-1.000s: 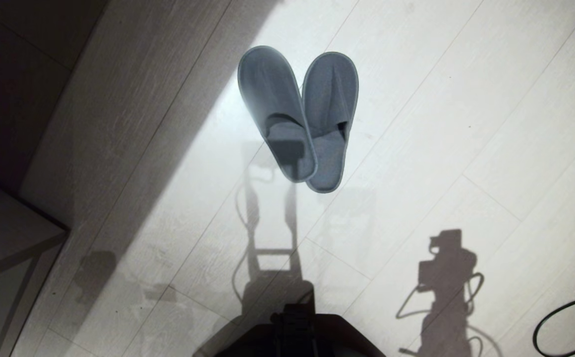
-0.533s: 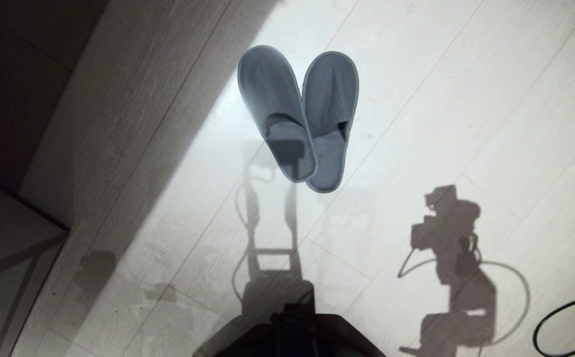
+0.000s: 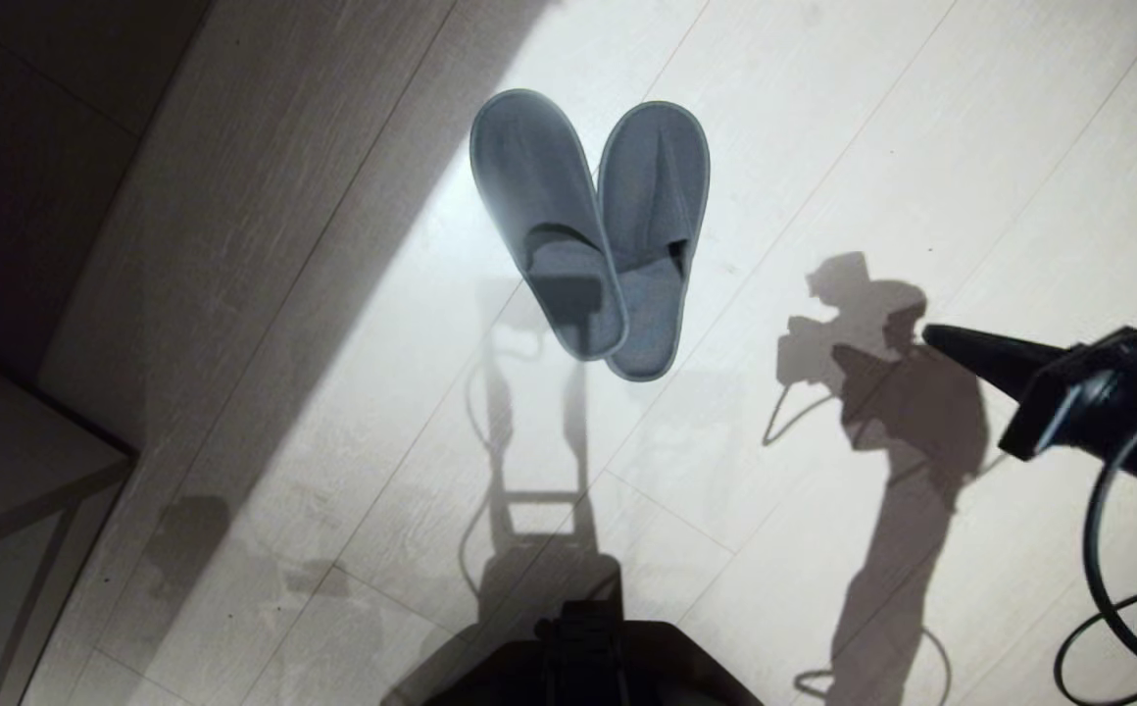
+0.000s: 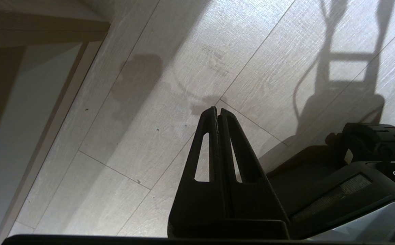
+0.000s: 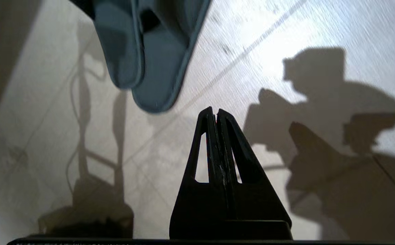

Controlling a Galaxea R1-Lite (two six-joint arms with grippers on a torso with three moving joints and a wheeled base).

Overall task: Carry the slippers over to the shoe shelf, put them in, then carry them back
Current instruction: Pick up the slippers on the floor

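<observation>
The slippers will be held together by one grip, so my right gripper will close on the touching inner sides [image 3: 612, 254] [image 5: 138, 25] of both, beside their foot openings.
The slippers [image 3: 593, 230], a grey-blue pair, lie on the pale floor ahead of me, toes pointing away and heels overlapping. Their heel ends [image 5: 146, 58] show in the right wrist view, just beyond the tips. My right gripper [image 3: 931, 336] reaches in from the right edge, shut and empty, well to the right of the slippers and above the floor; in its own view the right gripper [image 5: 215, 110] has its fingers pressed together. My left gripper [image 4: 217, 110] hangs parked beside my base, shut with nothing in it. The shoe shelf is out of view.
A dark piece of furniture [image 3: 10, 461] stands at the left edge, its pale panel [image 4: 10, 136] reaching the floor. A black cable [image 3: 1108, 549] loops at the right. My base [image 3: 588, 657] fills the bottom centre. Arm shadows fall across the floor boards [image 3: 882, 392].
My right arm has swung up into the head view from the lower right, its shadow sliding up the floor toward the slippers. The slippers and the left arm have stayed put.
</observation>
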